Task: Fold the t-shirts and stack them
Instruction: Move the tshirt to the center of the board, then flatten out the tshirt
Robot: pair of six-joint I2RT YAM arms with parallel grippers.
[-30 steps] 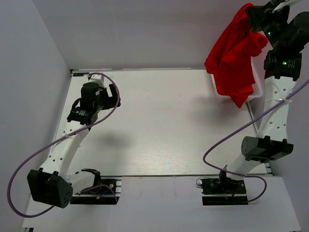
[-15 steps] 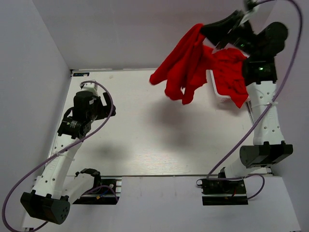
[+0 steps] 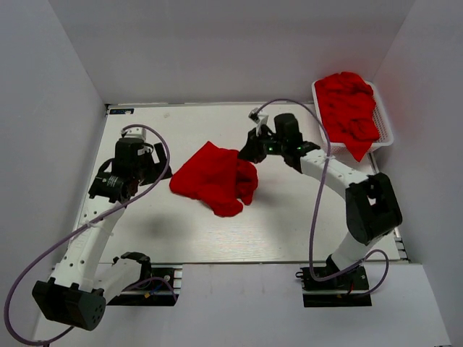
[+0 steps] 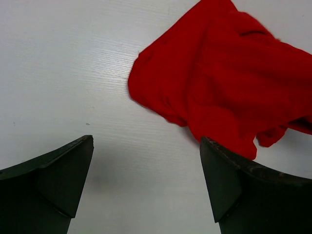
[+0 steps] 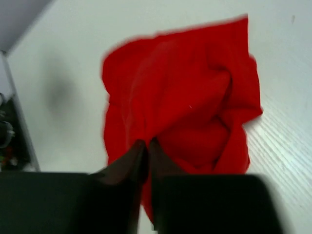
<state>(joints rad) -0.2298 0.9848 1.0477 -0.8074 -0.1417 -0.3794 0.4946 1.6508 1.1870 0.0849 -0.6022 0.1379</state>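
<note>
Next, I open my right gripper because the t-shirt's folds bunch under its pinch, then grab the t-shirt's outer edge [image 3: 253, 183] and lift with both grippers to stretch the t-shirt.
One crumpled red t-shirt [image 3: 213, 177] lies in a heap on the middle of the white table. My right gripper [image 3: 246, 153] is at its right edge, shut on a pinch of the fabric. In the right wrist view the shut jaws [image 5: 147, 142] meet in the t-shirt [image 5: 190, 97], which spreads out beyond them. My left gripper [image 3: 158, 165] stands open just left of the heap, apart from it. In the left wrist view the t-shirt [image 4: 224, 83] lies ahead and to the right of the open gripper [image 4: 146, 140], with bare table between the fingers. More red t-shirts [image 3: 349, 108] fill the basket.
The white slotted basket [image 3: 384, 129] stands at the back right corner of the table, a red t-shirt hanging over its near rim. Grey walls close in the left, back and right sides. Purple cables loop along both arms.
My right arm has swung down and left from high over the basket, carrying one t-shirt and laying it on the middle of the table. The left arm has shifted slightly.
</note>
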